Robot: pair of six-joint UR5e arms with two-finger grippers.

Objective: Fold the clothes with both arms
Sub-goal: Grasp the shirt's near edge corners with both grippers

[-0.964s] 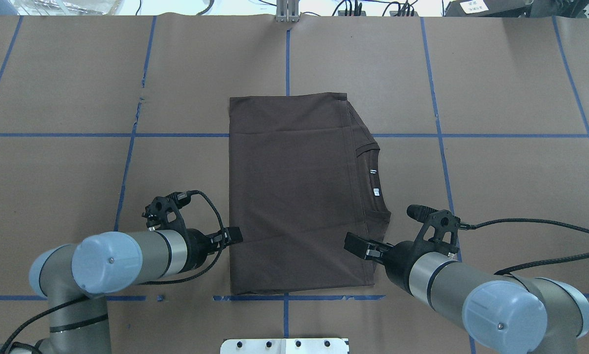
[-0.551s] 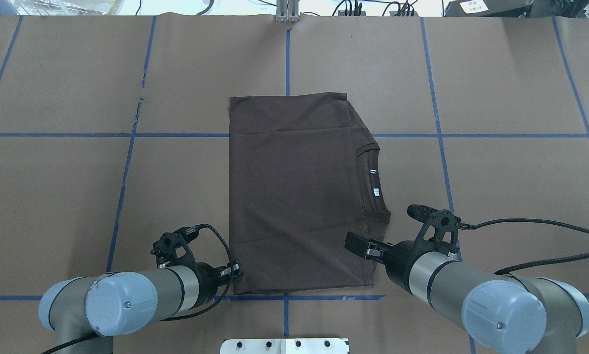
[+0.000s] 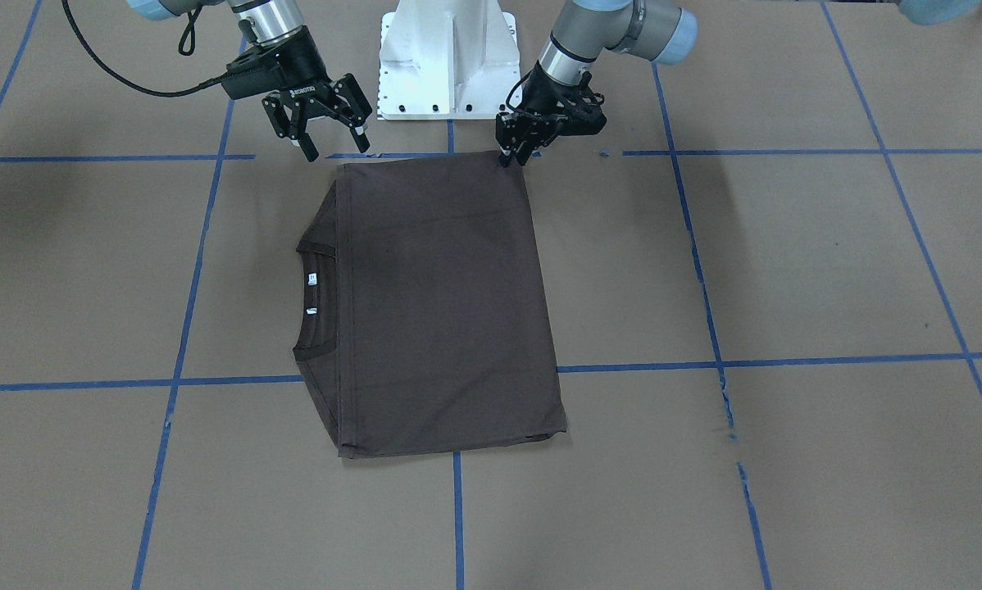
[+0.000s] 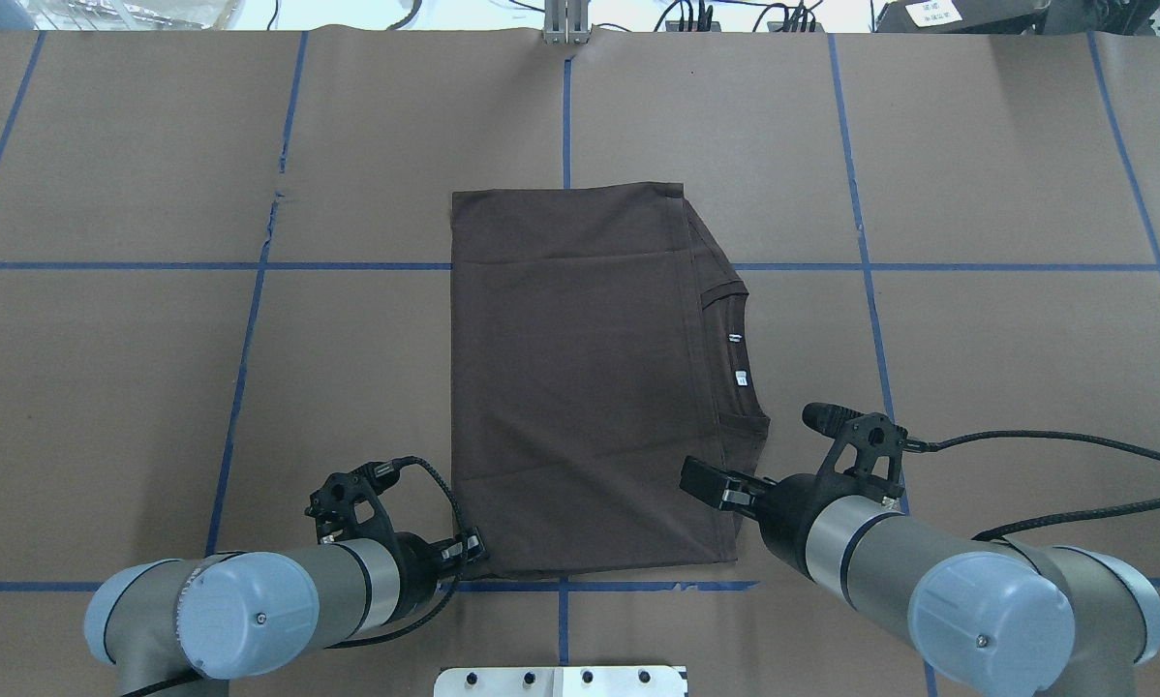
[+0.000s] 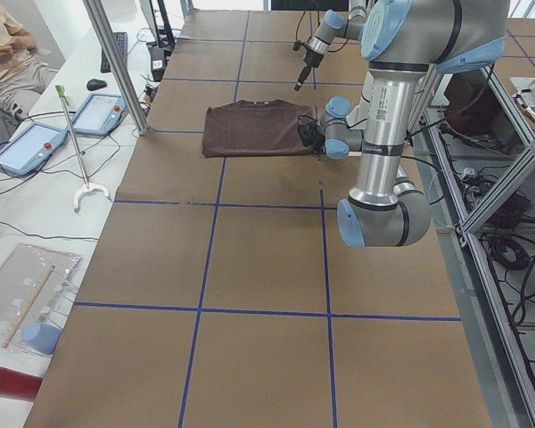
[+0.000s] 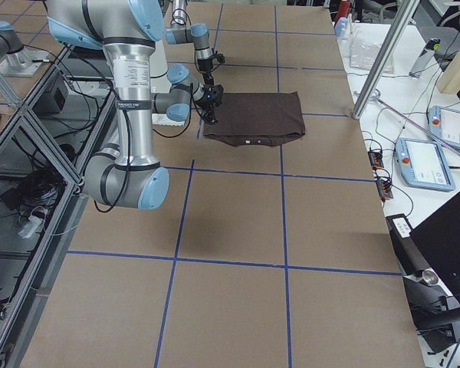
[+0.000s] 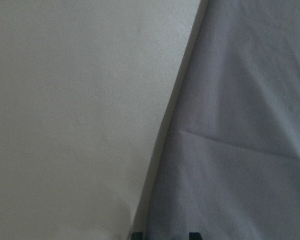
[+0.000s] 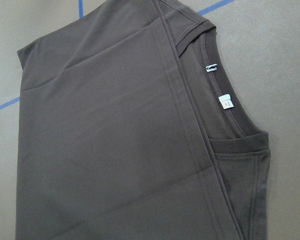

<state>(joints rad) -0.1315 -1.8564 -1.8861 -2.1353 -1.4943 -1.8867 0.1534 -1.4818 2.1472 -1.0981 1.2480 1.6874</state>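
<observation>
My right gripper needs to grab the dark brown T-shirt next at its collar-side corner (image 3: 346, 170) closest to the white pedestal base.
The dark brown T-shirt (image 4: 580, 387) lies folded into a flat rectangle mid-table, with its collar and white tags (image 4: 738, 358) on the right side. My left gripper (image 4: 473, 550) is low at the shirt's near left corner. In the left wrist view the shirt's edge (image 7: 240, 125) runs down between two fingertips (image 7: 136, 235) that stand a little apart. My right gripper (image 3: 334, 147) is wide open and empty, hovering just above the near right corner. The right wrist view shows the collar and tags (image 8: 225, 101).
The white pedestal base (image 3: 446, 57) stands just behind the shirt's near edge. Blue tape lines (image 4: 861, 266) grid the brown table. A bench with tablets (image 5: 27, 147) is beyond the table's far edge.
My left gripper has moved along the shirt's left edge toward the robot, down to the near left corner. The right arm and the shirt have not moved.
</observation>
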